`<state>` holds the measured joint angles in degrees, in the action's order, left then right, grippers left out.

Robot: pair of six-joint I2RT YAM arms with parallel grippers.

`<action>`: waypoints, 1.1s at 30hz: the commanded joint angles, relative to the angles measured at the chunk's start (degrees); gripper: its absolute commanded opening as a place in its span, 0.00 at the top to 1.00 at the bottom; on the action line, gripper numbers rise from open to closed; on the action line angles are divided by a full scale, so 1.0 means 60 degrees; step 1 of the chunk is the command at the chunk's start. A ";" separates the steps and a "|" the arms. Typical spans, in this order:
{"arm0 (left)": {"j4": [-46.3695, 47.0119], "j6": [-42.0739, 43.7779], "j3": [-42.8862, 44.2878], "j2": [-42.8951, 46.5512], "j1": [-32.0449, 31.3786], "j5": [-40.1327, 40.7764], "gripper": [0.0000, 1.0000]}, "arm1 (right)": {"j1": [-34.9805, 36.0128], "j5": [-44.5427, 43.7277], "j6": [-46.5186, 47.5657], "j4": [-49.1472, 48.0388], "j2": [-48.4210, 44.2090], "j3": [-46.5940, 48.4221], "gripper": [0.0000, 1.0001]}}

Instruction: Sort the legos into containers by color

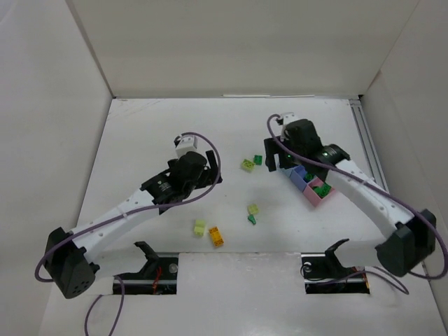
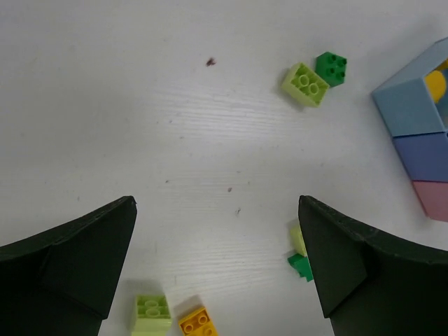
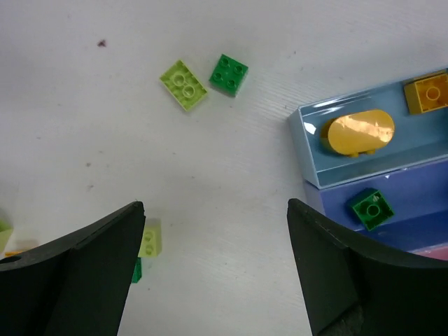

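Next, my right gripper will grab the dark green brick's sides (image 1: 257, 159) (image 3: 229, 75), beside the lime brick at the far part of the table.
Loose legos lie on the white table: a lime brick (image 1: 248, 165) beside a dark green one (image 1: 257, 159), a lime (image 1: 253, 209) and dark green (image 1: 251, 220) pair, and a lime brick (image 1: 200, 227) next to an orange one (image 1: 216, 236). The joined containers (image 1: 313, 189) sit right of centre. In the right wrist view the light blue bin (image 3: 311, 150) holds yellow-orange pieces (image 3: 357, 131) and the darker blue bin (image 3: 420, 203) a green brick (image 3: 372, 208). My left gripper (image 2: 217, 203) is open and empty above bare table. My right gripper (image 3: 215, 204) is open and empty, left of the bins.
White walls enclose the table on the left, back and right. The right arm (image 1: 364, 189) reaches over the bins and hides part of them from above. The pink bin (image 2: 432, 199) is at the near end of the row.
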<state>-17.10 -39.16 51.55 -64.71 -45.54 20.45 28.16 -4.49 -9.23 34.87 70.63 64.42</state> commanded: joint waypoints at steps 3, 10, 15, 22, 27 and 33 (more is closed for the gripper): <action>-0.1016 -0.1632 -0.0769 0.1379 0.0090 0.0575 0.00 | 0.1208 -0.1681 -0.0131 -0.0188 0.2547 0.1405 0.13; -0.1440 -0.1809 -0.0901 0.1878 0.0090 0.0577 0.00 | 0.1649 -0.2268 -0.0014 -0.0187 0.4748 0.1773 0.15; -0.1764 -0.1809 -0.0594 0.1601 0.0090 0.0679 0.00 | 0.1737 -0.2591 0.0088 -0.0362 0.5673 0.1963 0.15; -0.1968 -0.1634 -0.0097 0.1219 0.0178 0.0767 0.00 | 0.1460 -0.2591 0.0177 -0.0919 0.6845 0.2664 0.18; -0.2275 -0.1633 0.0124 0.1131 0.0178 0.0767 0.00 | 0.1004 -0.1831 0.0075 -0.1300 0.7534 0.3134 0.19; -0.2467 -0.1633 0.0403 0.1131 0.0178 0.0957 0.00 | 0.0668 -0.1595 -0.0014 -0.1549 0.7857 0.3588 0.28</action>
<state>-30.44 -48.99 51.22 -58.28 -44.86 24.29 32.53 -15.00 -8.84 27.79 116.27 83.35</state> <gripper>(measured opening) 0.997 0.728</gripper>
